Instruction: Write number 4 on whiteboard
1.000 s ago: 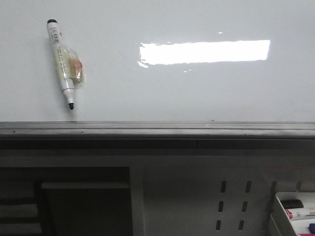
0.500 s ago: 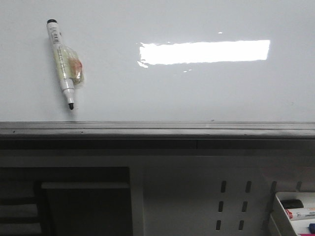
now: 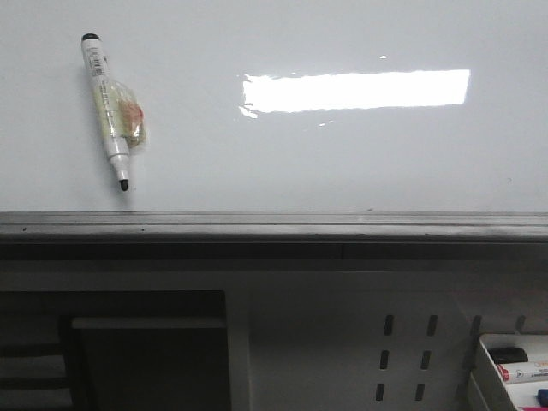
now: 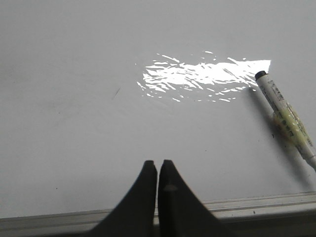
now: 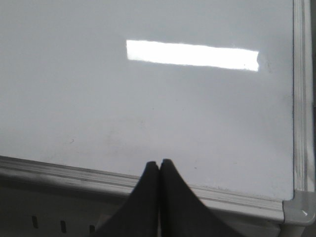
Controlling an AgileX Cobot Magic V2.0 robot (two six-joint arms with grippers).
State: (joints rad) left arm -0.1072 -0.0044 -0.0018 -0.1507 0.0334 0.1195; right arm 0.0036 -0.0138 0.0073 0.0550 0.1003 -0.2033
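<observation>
The white marker on the whiteboard has a yellowish wrap (image 3: 110, 117) (image 4: 292, 126) around its middle, and my left gripper should go there next and close on it.
The whiteboard (image 3: 342, 163) is glossy white with a grey metal rail along its near edge and a bright rectangular light reflection. No number 4 shows on it in any view. A white marker (image 3: 107, 107) with a black tip lies on the board at the left, uncapped, with a yellowish wrap around its middle; it also shows in the left wrist view (image 4: 286, 116). My left gripper (image 4: 157, 163) is shut and empty, over the board's near rail, apart from the marker. My right gripper (image 5: 159, 162) is shut and empty, over the near rail by the board's right corner. Neither gripper shows in the front view.
A grey perforated panel (image 3: 402, 355) stands below the rail. A white tray (image 3: 514, 368) with markers sits at the lower right. A dark shelf opening (image 3: 128, 351) is at the lower left. The board's right rail and corner (image 5: 298, 207) show in the right wrist view.
</observation>
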